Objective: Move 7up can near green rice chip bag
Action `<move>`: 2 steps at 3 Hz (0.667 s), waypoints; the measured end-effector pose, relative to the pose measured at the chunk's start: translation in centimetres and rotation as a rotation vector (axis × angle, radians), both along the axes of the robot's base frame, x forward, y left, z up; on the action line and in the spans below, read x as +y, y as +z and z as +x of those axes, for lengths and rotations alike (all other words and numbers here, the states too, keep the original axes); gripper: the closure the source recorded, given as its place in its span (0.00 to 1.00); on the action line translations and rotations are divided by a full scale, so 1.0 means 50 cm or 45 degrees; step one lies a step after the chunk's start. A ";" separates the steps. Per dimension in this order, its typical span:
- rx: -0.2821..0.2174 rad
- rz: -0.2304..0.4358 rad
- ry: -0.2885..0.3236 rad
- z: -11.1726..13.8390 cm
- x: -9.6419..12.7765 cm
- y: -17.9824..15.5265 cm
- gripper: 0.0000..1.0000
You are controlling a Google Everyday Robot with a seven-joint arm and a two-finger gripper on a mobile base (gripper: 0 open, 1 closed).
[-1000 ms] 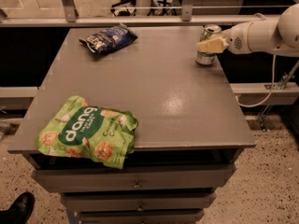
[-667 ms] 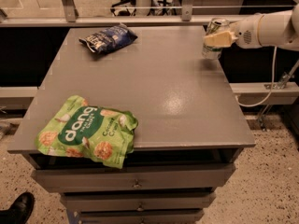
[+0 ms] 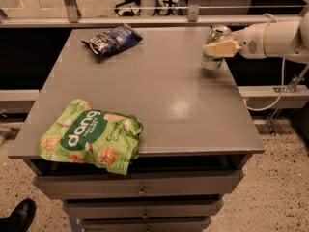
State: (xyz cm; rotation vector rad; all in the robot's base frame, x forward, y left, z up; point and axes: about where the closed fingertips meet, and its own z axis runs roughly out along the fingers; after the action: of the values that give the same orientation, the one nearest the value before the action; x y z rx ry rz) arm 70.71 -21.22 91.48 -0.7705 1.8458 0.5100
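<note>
I'll set the 7up can, now slightly tilted in my gripper, on the grey table (image 3: 166, 117) beside the green rice chip bag's edge nearest my gripper.
The 7up can (image 3: 213, 54), silver-white with a green band at its base, is at the table's far right, slightly tilted. My gripper (image 3: 220, 48) reaches in from the right on a white arm and is shut on the can's middle, a cream finger (image 3: 227, 47) lying across its front. I cannot tell whether the can's base touches the table. The green rice chip bag (image 3: 91, 137) with white "dang" lettering lies flat at the front left corner, far from the can and gripper.
A dark blue snack bag (image 3: 112, 39) lies at the far left of the grey table (image 3: 159, 95). The table has drawers below its front edge. A shoe (image 3: 17, 216) shows on the floor at the bottom left. A rail runs behind the table.
The gripper held the can higher and further right a moment ago. It has come down and left with the can, close to where it was a second ago.
</note>
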 end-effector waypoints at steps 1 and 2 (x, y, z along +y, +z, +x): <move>-0.029 0.025 0.160 -0.074 0.074 -0.004 1.00; -0.067 0.033 0.339 -0.172 0.146 0.021 1.00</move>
State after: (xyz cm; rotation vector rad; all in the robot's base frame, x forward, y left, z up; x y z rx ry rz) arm 62.13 -13.90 92.51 -1.0097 1.6933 0.6756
